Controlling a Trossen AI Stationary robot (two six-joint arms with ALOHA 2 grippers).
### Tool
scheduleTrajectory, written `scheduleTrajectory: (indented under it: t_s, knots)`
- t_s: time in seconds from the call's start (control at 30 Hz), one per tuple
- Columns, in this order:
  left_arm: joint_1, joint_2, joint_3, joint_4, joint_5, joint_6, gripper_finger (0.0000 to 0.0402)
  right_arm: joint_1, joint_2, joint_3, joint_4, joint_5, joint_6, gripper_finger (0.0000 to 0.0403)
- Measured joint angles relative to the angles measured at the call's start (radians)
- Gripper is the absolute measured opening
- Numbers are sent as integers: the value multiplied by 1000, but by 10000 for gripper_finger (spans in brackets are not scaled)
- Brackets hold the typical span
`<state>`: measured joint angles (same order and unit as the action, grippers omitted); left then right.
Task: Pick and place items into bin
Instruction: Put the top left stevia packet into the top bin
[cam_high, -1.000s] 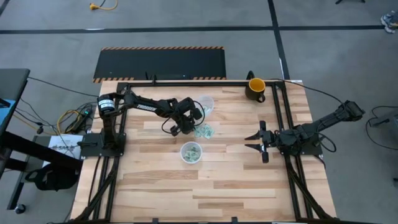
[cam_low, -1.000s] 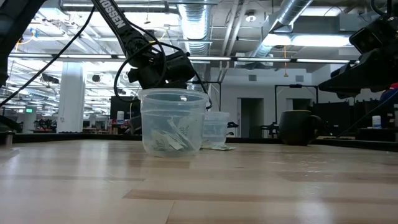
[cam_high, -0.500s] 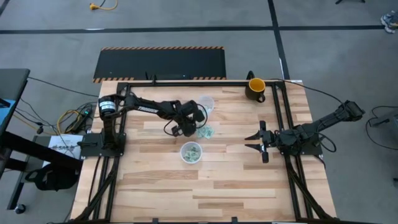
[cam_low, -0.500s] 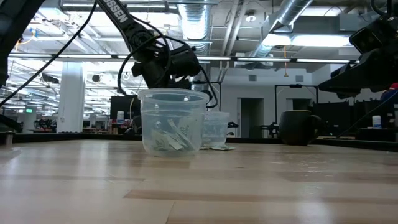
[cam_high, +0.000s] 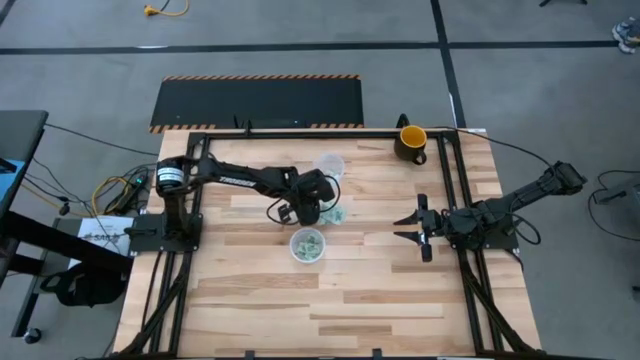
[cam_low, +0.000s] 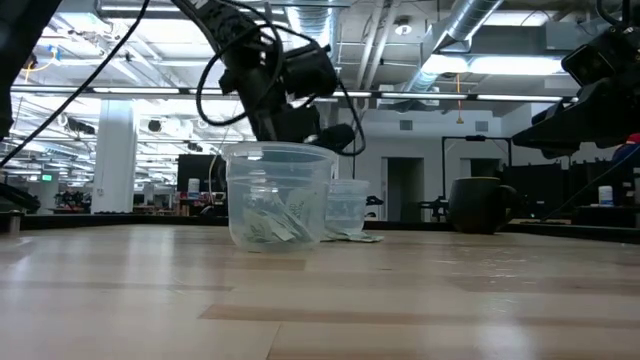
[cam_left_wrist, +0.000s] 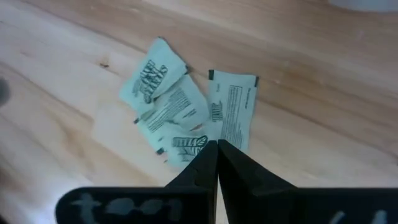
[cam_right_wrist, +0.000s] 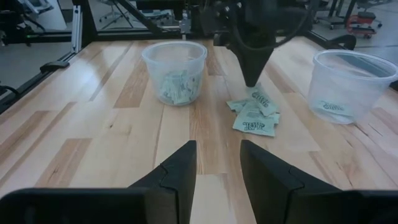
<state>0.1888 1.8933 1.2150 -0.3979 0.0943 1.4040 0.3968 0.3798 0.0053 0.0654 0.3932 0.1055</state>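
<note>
Next, I let go of the pale green packet with my left gripper inside the clear cup (cam_high: 330, 167) behind the pile.
Several pale green packets (cam_left_wrist: 180, 106) lie flat in a loose pile on the wooden table (cam_high: 260, 300), between two clear cups. The nearer cup (cam_high: 307, 245) has packets inside. My left gripper (cam_left_wrist: 217, 144) hangs shut, pointing steeply down, just above the pile (cam_right_wrist: 252, 115). One packet (cam_left_wrist: 184, 144) lies right at its tips, partly hidden by a finger. My right gripper (cam_right_wrist: 217, 146) waits open at the table's right side, low and nearly level. My left gripper has its shut fingertips (cam_left_wrist: 208, 155) beside the edge of one packet. The finger covers the spot, so I cannot tell whether it pinches that packet or touches nothing.
A second clear cup (cam_high: 330, 166), holding a packet, stands behind the pile toward the far edge. A yellow-and-dark mug (cam_high: 410, 143) sits at the far right. Black frame rails (cam_high: 455, 180) run along the table's sides. Bare wood lies toward the near edge.
My left gripper has risen and swung toward the table's right edge, from the pile's left side to just over it. The pile on the table looks unchanged.
</note>
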Motion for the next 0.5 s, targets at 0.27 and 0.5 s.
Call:
scheduleTrajectory:
  t_s: [0.27, 0.5]
  knots:
    - [-27, -58, 10, -6, -115, -3, 0, 0, 0, 0, 0, 0, 0, 118]
    - [-39, -96, 10, 0, -229, 9, 0, 0, 0, 0, 0, 0, 0, 118]
